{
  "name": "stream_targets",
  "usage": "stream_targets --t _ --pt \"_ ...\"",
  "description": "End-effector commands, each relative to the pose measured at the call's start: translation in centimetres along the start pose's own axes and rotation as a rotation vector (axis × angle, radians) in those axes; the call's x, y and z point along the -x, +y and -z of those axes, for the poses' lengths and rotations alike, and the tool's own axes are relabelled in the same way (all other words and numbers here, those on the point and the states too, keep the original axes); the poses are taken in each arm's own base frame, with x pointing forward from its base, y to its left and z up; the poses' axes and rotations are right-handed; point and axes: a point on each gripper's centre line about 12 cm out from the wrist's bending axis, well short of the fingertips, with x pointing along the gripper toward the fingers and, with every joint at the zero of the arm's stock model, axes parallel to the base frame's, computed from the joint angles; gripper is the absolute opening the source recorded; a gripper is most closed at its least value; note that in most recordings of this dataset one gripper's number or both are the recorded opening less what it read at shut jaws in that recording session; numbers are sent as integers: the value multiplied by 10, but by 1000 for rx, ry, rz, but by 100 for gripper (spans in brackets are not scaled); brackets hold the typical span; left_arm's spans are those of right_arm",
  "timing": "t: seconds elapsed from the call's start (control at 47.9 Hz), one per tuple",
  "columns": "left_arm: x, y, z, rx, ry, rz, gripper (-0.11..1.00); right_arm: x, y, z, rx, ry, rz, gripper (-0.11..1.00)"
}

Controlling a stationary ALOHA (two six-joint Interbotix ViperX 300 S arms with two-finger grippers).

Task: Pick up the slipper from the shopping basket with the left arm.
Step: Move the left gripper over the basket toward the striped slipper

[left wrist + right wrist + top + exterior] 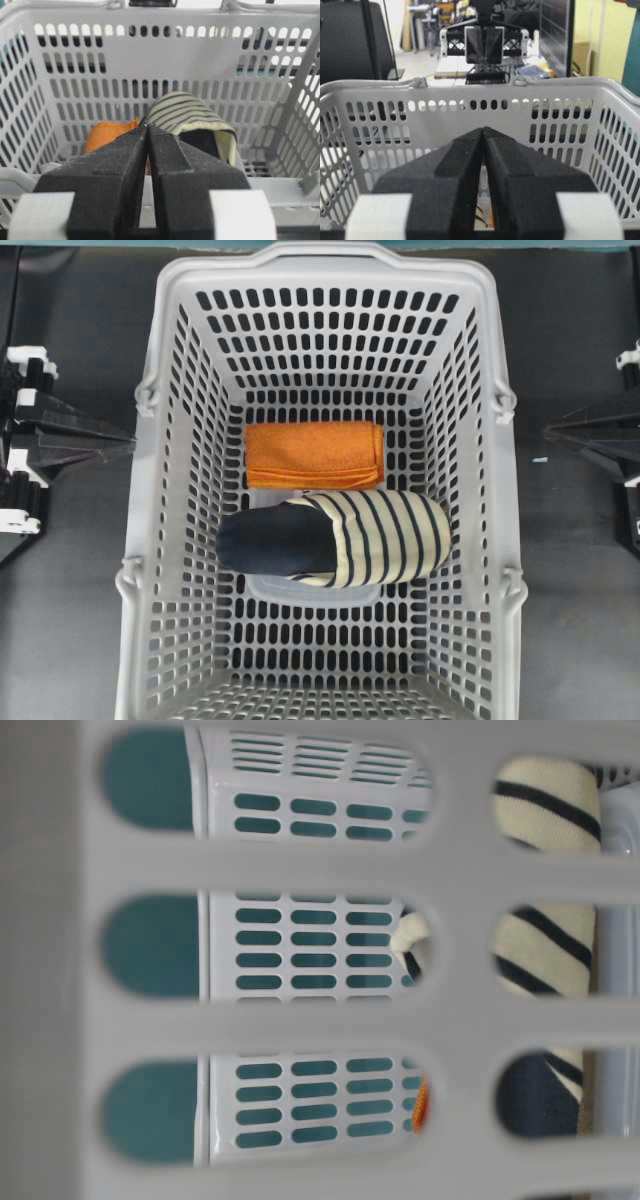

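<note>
The robot's left gripper will close on the middle of the striped toe cover's opening edge [346, 531] [204, 123], beside the navy sole of the slipper.
The slipper [335, 537] lies upright on a clear plastic container in the light-grey shopping basket [165, 300], navy sole to the left and striped cream toe cover to the right. It also shows in the left wrist view [192, 117] and, through the wall slots, in the table-level view [545, 950]. My left gripper [128, 443] is shut and empty outside the basket's left wall; in its wrist view [148, 125] the jaws meet at the tips, pointing over the rim towards the slipper. My right gripper [548, 430] is shut and empty outside the right wall [483, 129].
A folded orange cloth [315, 455] lies just behind the slipper, touching it, and shows in the left wrist view [107, 135]. The basket's tall slotted walls [165, 60] stand between both grippers and the contents. Dark table [70, 590] surrounds the basket.
</note>
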Motion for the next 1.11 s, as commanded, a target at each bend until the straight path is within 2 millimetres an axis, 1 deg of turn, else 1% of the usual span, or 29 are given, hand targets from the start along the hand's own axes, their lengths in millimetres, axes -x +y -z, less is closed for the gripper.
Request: stream_targets --t 0.0,0.042,0.083,0.125,0.271,0.396,0.522,0.647,0.814,0.835,1.001,1.085 --pt "-4 -2 -19 -22 -28 13 6 -2 -1 -5 -1 -15 3 0" --pt "-5 -2 -24 -17 -14 12 4 -1 -1 -6 -13 -15 7 2" --pt "-8 -1 -28 -13 8 10 0 -1 -1 -5 -27 -11 10 0" --pt "-10 -2 -37 -7 37 12 0 0 -2 -5 -34 -8 10 -1" --pt "-25 -5 -57 -3 156 20 0 1 -1 -6 -54 1 8 -1" --pt "-46 -8 -79 -3 237 31 0 2 -1 -6 -54 6 9 -1" --pt "-73 -17 -90 -8 335 57 0 4 -1 -7 -54 9 8 -1" --pt "-107 -26 -86 -14 488 74 0 6 -1 -7 -55 15 6 -1" --pt "-153 -43 -73 -30 649 103 0 8 0 -10 -56 6 4 -1" --pt "-162 -46 -70 -33 675 107 0 8 0 -11 -56 1 4 -1" --pt "-202 -53 -56 -13 832 88 0 11 0 -11 -57 3 -1 -1" --pt "-217 -55 -50 15 894 67 0 12 1 -11 -57 3 -3 -1"
